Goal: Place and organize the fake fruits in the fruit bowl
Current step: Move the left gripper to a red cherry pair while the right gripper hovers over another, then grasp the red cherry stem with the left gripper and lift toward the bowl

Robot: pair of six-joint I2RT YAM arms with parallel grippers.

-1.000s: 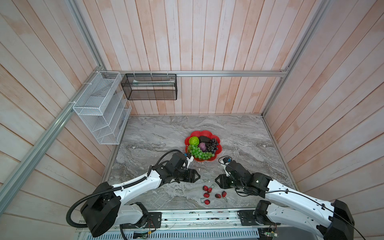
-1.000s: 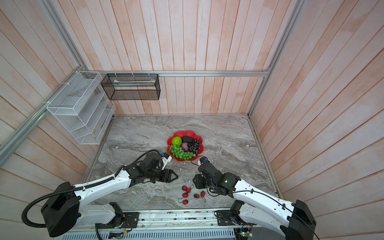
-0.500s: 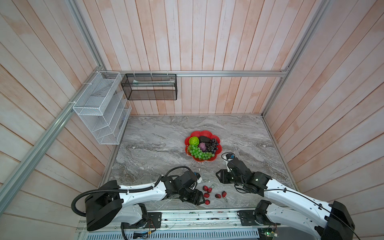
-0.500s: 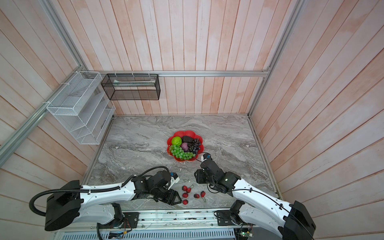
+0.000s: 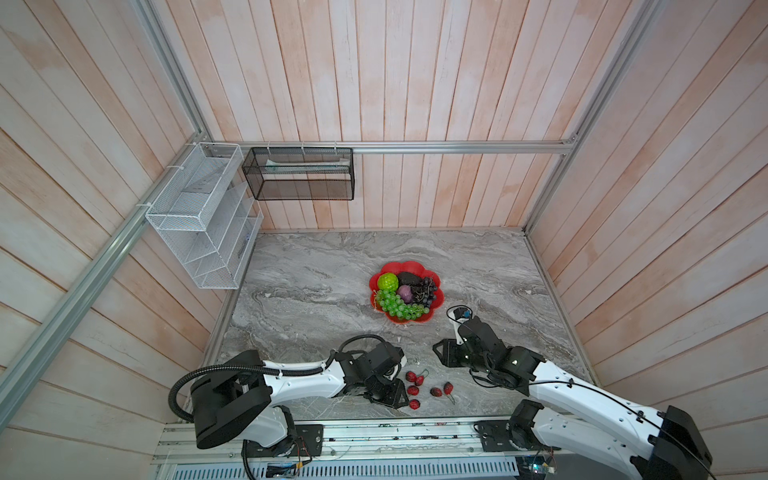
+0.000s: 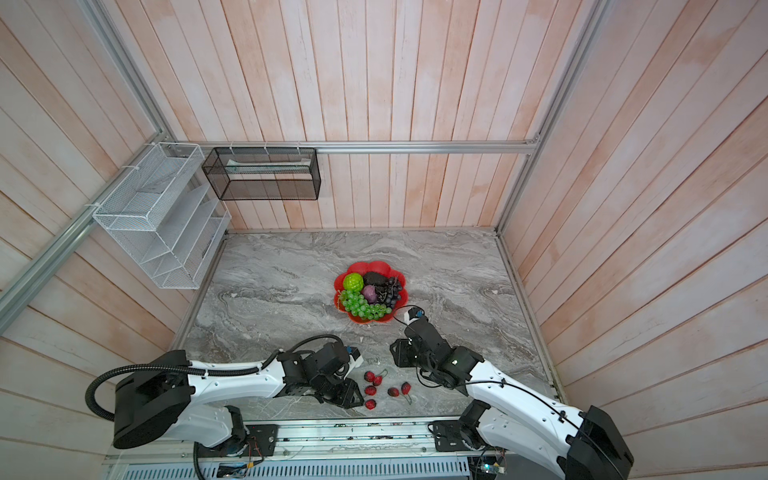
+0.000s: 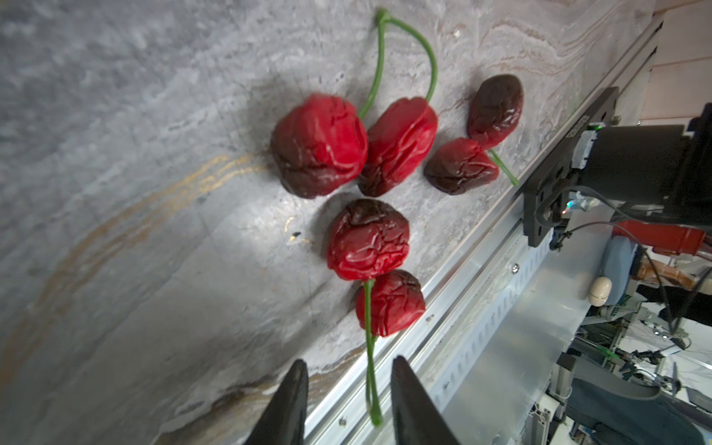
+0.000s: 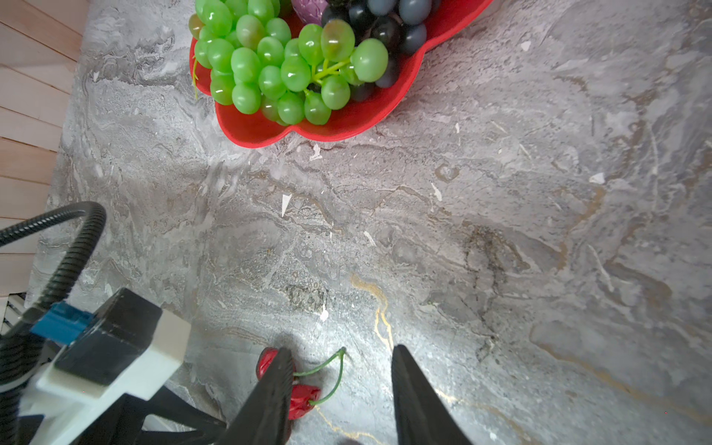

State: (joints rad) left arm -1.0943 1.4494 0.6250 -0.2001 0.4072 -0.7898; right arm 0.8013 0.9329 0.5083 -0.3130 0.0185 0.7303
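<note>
The green stem's joined end [image 5: 426,370] [image 8: 341,352], above the red berries that lie nearest the fruit bowl, is to be gripped next by my right gripper.
The red fruit bowl [image 5: 405,320] [image 6: 370,319] [image 8: 250,131] holds the green grape bunch [image 5: 399,305] [image 8: 269,57], dark grape bunch [image 5: 428,289], lime-green ball [image 5: 387,281], dark oval [image 5: 409,277] and purple ball [image 5: 405,293]. Several red stemmed berries [image 5: 412,390] [image 6: 370,390] [image 7: 368,239] lie near the table's front edge. My left gripper [image 5: 401,399] [image 7: 346,364] is low beside them, open, with one green stem [image 7: 370,370] between its jaws, untouched. My right gripper [image 5: 438,353] [image 8: 341,358] hovers open and empty between bowl and berries.
A white wire rack [image 5: 199,216] hangs on the left wall and a black mesh basket [image 5: 299,174] on the back wall. An aluminium rail [image 5: 374,432] [image 7: 481,308] runs just in front of the berries at the table's front edge.
My left arm swung from beside the bowl down to the berries at the front edge, and its jaws narrowed. The right gripper hardly moved.
</note>
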